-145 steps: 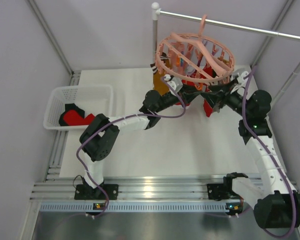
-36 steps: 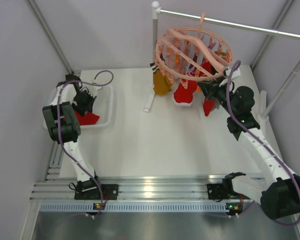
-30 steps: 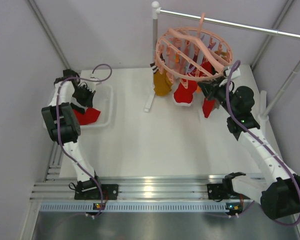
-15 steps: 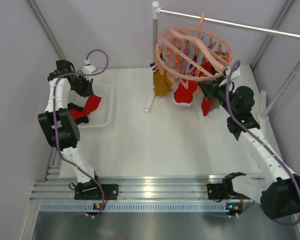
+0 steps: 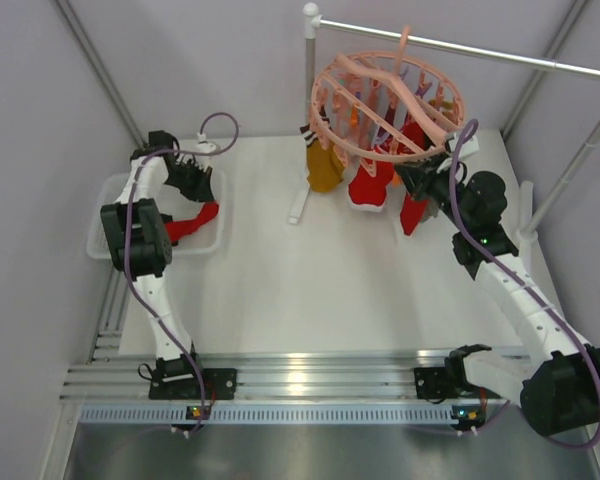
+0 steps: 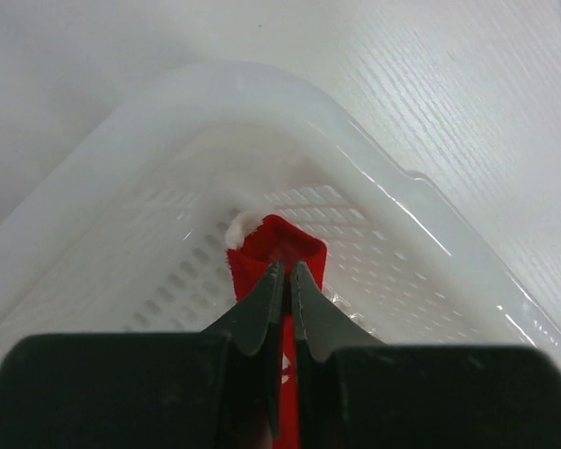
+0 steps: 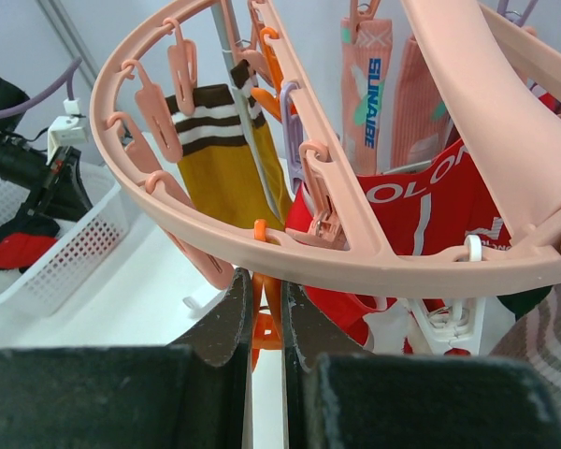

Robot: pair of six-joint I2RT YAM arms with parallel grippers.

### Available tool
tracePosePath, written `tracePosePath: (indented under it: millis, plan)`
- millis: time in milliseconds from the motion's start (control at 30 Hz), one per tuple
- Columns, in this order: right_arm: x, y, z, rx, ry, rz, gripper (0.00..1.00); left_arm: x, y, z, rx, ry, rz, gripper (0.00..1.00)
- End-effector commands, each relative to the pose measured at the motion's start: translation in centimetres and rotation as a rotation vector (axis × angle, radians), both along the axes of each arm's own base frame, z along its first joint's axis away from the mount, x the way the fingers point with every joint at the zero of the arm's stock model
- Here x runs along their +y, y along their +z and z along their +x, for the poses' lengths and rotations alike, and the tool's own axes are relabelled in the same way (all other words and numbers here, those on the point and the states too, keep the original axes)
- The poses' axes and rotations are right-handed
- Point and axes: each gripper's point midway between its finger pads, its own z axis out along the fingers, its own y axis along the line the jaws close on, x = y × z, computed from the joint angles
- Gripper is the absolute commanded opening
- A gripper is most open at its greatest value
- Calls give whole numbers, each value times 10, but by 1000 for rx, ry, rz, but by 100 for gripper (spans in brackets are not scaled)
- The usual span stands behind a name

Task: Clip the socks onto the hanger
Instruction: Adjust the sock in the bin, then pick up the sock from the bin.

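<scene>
The red sock is between my left gripper's opening fingers in the basket, so I will open them, reach lower and pinch the sock [image 6: 273, 245] near its white end.
My left gripper [image 5: 194, 188] is opening around a bright red sock [image 5: 197, 219] in the white mesh basket [image 5: 206, 247]. In the left wrist view the jaws [image 6: 285, 273] have the red sock [image 6: 282, 245] between them, over the basket floor. The salmon-pink hanger [image 5: 385, 95] hangs from the rail at the back right. My right gripper [image 5: 416, 181] sits just under its near rim. In the right wrist view it [image 7: 266, 281] is shut on an orange clip [image 7: 265, 309] below the ring [image 7: 374, 248].
A mustard striped sock [image 7: 220, 150] and red socks [image 5: 368, 188] hang clipped to the hanger. A black sock [image 7: 19, 243] also lies in the basket. The metal rail [image 5: 480, 52] and its white post [image 5: 309, 70] stand at the back.
My left gripper has swung left from the hanger and come down into the basket. The right gripper has stayed on the clip.
</scene>
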Motion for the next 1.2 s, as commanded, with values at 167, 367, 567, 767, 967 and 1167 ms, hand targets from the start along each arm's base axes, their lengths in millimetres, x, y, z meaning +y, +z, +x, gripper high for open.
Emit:
tracePosePath:
  millis: [167, 367, 567, 767, 967, 1167]
  plan:
    - [2, 18, 4, -38, 5, 14, 0, -28, 33, -33, -3, -179, -93, 12]
    - [3, 19, 3, -39, 9, 12, 0, -30, 38, -65, 59, -236, -108, 53]
    - [3, 21, 2, -43, 11, 11, 0, -19, 61, -48, -28, -176, -177, 54]
    - [2, 21, 1, -44, 9, 7, 0, -10, 55, -40, -44, -189, -152, 57]
    - [2, 21, 1, -46, 8, 0, 0, 5, 22, -36, -8, -195, -120, 59]
    - [2, 18, 3, -39, 8, -4, 0, 3, -1, -37, 37, -217, -146, 59]
